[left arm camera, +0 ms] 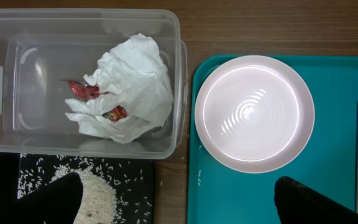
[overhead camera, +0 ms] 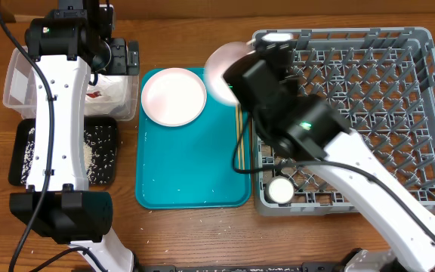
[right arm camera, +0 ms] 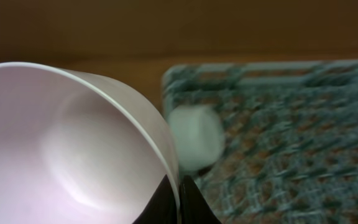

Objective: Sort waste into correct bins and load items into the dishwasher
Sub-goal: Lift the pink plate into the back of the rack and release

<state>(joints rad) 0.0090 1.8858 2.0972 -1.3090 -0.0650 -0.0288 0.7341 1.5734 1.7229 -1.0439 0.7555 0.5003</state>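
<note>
Next, I set the pink bowl down with my right gripper in the grey dish rack's side (overhead camera: 285, 123) nearest the chopsticks, behind the small white cup.
My right gripper (right arm camera: 178, 190) is shut on the rim of a pink bowl (right arm camera: 61, 149), held tilted above the teal tray's far right corner next to the grey dish rack (overhead camera: 368, 113); the bowl also shows in the overhead view (overhead camera: 221, 72). A small white cup (overhead camera: 280, 190) stands in the rack's front left. A pink-white plate (overhead camera: 173, 96) and chopsticks (overhead camera: 239, 143) lie on the teal tray (overhead camera: 191, 181). My left gripper (left arm camera: 179, 199) is open and empty above the right edge of the clear tub, beside the teal tray. The clear tub (left arm camera: 17, 81) holds the napkin (left arm camera: 132, 87) and red wrapper (left arm camera: 82, 90).
A few rice grains lie on the teal tray (left arm camera: 199, 177). Bare wooden table shows in front of the trays (overhead camera: 202, 234). My left arm covers part of the tub and the black tray in the overhead view.
</note>
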